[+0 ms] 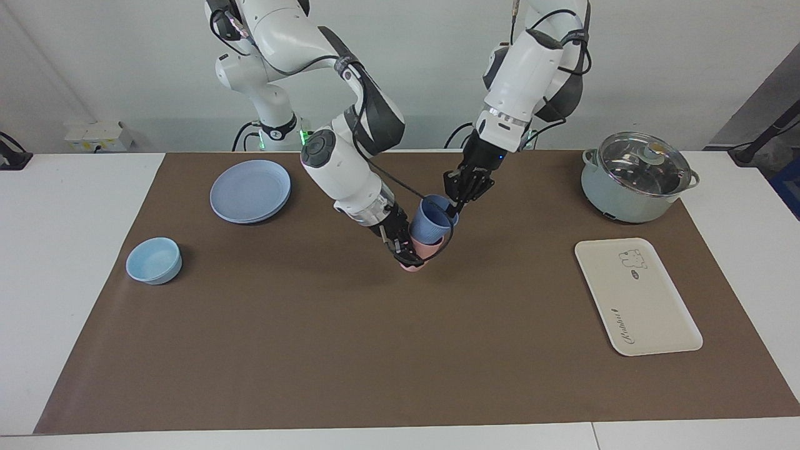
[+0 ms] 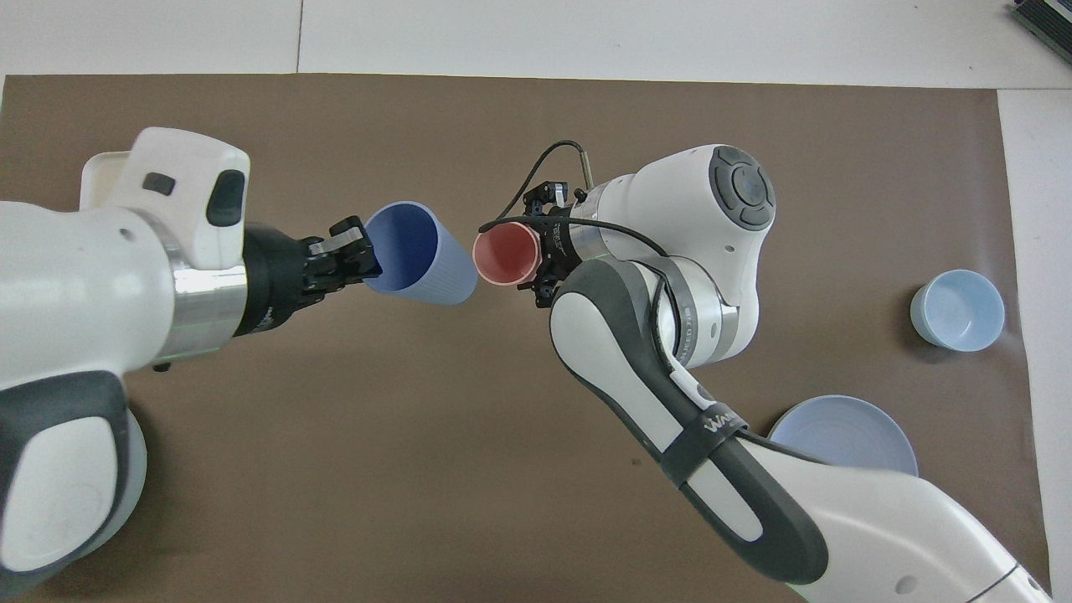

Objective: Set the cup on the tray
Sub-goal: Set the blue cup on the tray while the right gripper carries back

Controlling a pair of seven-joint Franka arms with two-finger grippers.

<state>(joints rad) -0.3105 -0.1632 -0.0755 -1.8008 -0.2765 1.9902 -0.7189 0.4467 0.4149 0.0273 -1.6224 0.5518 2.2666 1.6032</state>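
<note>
Next, I release the pink cup from my right gripper on the brown mat (image 2: 780,260) near the light-blue bowl, toward the middle of the mat.
The blue cup (image 1: 430,224) (image 2: 423,264) hangs tilted in the air over the middle of the mat. My left gripper (image 1: 455,199) (image 2: 358,255) is shut on its rim. Just below it is a pink cup (image 1: 422,253) (image 2: 507,255), also tilted, with my right gripper (image 1: 407,255) shut on it. In the overhead view the blue cup's base sits beside the pink cup's mouth, drawn out of it. The cream tray (image 1: 637,297) lies flat at the left arm's end of the table. In the overhead view my left arm hides all but a corner of the tray (image 2: 94,172).
A round blue plate (image 1: 250,190) (image 2: 842,435) and a light-blue bowl (image 1: 154,260) (image 2: 957,309) sit at the right arm's end. A pot with a glass lid (image 1: 636,177) stands nearer to the robots than the tray. A brown mat (image 1: 375,350) covers the table.
</note>
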